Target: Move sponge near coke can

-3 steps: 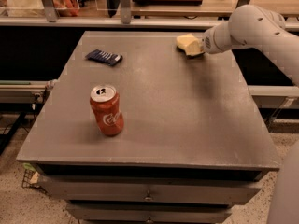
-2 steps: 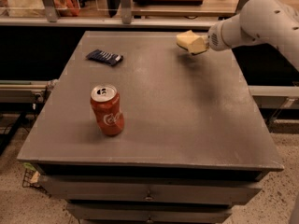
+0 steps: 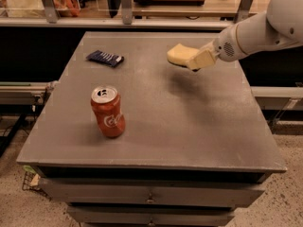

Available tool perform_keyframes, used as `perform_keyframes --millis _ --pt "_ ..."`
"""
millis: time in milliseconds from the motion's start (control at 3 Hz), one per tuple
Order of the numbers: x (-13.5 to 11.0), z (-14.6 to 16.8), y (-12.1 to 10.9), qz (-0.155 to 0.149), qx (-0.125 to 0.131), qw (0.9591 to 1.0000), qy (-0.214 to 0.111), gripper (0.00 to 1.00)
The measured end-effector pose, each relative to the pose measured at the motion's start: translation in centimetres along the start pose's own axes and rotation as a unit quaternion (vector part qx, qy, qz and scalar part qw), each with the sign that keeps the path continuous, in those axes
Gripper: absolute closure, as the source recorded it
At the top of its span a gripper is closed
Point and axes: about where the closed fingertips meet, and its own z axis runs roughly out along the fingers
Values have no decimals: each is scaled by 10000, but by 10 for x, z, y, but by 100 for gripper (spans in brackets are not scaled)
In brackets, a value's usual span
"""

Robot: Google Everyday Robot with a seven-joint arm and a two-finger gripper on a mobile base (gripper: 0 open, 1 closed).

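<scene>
The robot's gripper will release the sponge on the grey table (image 3: 157, 110) close beside the red coke can, on the side of the robot's arm.
The pale yellow sponge (image 3: 178, 54) hangs in the air above the back right part of the grey table (image 3: 189, 122). My gripper (image 3: 193, 62) comes in from the right on a white arm and is shut on the sponge's right end, with a cream finger (image 3: 201, 59) across it. The sponge casts a shadow on the table below. The red coke can (image 3: 108, 111) stands upright at the front left of the table, well to the left of and nearer than the sponge.
A flat dark blue packet (image 3: 105, 57) lies at the back left of the table. Drawers run under the table's front edge. A shelf with posts and a metal rail stands behind the table.
My gripper has lifted the sponge off the table and carried it left and toward the front, closer to the can. The can and the packet have not moved.
</scene>
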Motion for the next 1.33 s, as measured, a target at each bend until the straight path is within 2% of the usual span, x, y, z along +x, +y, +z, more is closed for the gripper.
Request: perform_keyframes --millis 333,667,1000,1333 --pt "8 -6 69 -678 -777 9946 124 100" --pt "15 -7 126 -1350 -1488 9795 163 100" --pt "22 -11 152 -1770 -1834 9667 219 100" --pt "29 -13 174 -2127 -2111 9533 361 84"
